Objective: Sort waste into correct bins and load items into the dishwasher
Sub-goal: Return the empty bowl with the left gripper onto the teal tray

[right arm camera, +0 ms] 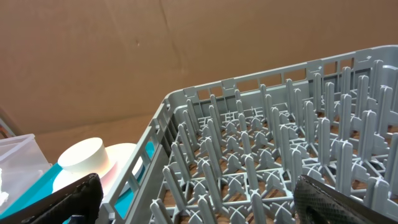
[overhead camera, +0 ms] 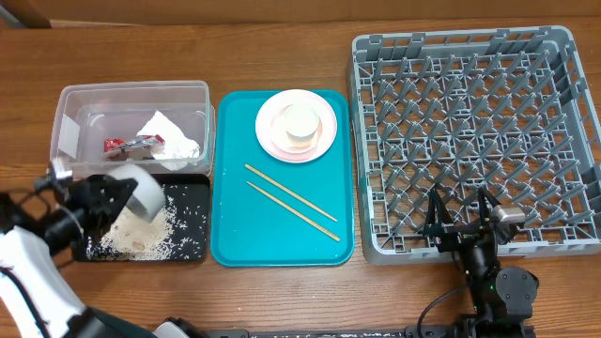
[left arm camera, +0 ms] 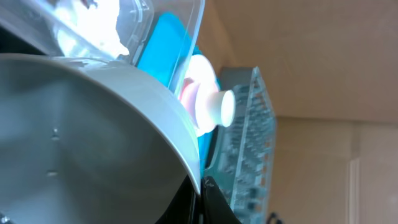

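Next, my left gripper lets go of the pale round bowl on the teal tray's near corner (overhead camera: 250,235) beside the black tray.
My left gripper (overhead camera: 111,194) is shut on the rim of a pale round bowl (overhead camera: 143,193), which it holds tilted over the black tray (overhead camera: 194,252). Rice grains (overhead camera: 141,235) lie piled in that tray. In the left wrist view the bowl (left arm camera: 81,137) fills the lower left of the frame, its rim pinched in the gripper (left arm camera: 200,186). The clear tub (overhead camera: 70,103) holds a white napkin (overhead camera: 171,133) and a red wrapper (overhead camera: 131,145). A white cup (overhead camera: 302,125) stands on the pink plate (overhead camera: 272,141), with two chopsticks (overhead camera: 291,199) nearby. My right gripper (overhead camera: 460,221) stands open over the grey dish rack (overhead camera: 470,141).
Plate, cup and chopsticks all lie on a teal tray (overhead camera: 235,235) between the bins and the rack. In the right wrist view the rack's upright pegs (right arm camera: 261,137) rise between my fingers (right arm camera: 68,199), with the cup (right arm camera: 84,155) beyond the rack's wall.
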You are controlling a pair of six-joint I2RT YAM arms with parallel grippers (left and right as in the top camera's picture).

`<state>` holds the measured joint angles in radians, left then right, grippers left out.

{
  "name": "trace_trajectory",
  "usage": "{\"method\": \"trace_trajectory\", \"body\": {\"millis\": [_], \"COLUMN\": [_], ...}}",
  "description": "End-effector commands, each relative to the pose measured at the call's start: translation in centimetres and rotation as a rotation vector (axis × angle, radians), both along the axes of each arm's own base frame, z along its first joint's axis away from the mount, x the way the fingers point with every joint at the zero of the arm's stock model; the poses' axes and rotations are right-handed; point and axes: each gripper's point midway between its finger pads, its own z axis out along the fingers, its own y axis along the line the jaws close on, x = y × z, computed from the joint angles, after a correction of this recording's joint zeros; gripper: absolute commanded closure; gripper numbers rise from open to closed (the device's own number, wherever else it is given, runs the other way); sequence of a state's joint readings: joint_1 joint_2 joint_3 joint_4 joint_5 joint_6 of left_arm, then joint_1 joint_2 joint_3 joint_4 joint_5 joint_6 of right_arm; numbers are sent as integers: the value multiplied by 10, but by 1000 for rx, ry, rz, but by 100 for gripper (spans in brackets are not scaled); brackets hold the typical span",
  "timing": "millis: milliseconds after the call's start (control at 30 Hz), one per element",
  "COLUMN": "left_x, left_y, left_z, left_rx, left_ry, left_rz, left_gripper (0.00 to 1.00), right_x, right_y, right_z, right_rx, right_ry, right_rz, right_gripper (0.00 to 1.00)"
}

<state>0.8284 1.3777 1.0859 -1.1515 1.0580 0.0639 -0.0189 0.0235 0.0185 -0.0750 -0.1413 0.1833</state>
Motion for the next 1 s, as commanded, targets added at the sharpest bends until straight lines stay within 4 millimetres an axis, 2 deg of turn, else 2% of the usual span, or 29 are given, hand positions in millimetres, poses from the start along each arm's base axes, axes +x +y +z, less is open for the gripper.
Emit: {"method": "trace_trajectory", "body": {"millis": [0, 100, 200, 367, 467, 600, 767, 967], "left_x": [8, 15, 16, 9, 2, -11, -27, -33], "left_y": [-10, -34, -63, -120, -165, -205, -231, -238], "left_z": [25, 41, 42, 21, 9, -14, -54, -101], "left_rx": [145, 289, 425, 591, 641, 716, 859, 968], "left_ry": [66, 94, 134, 208, 224, 280, 404, 549], "left_rz": [8, -34, -90, -234, -353, -466, -566, -649], "left_gripper": [96, 96, 96, 96, 96, 96, 96, 96], "right_x": [1, 1, 1, 1, 1, 1, 1, 1], "right_y": [-1, -1, -1, -1, -1, -1, -1, -1], "right_z": [-4, -4, -4, -4, -4, -4, -4, -4], "right_rx": [4, 4, 4, 4, 4, 4, 4, 4], "right_ry": [5, 5, 5, 5, 6, 6, 6, 6], "right_rz": [-5, -5, -5, -5, -5, -5, -5, -5], "right_gripper": [0, 0, 0, 0, 0, 0, 0, 0]}}
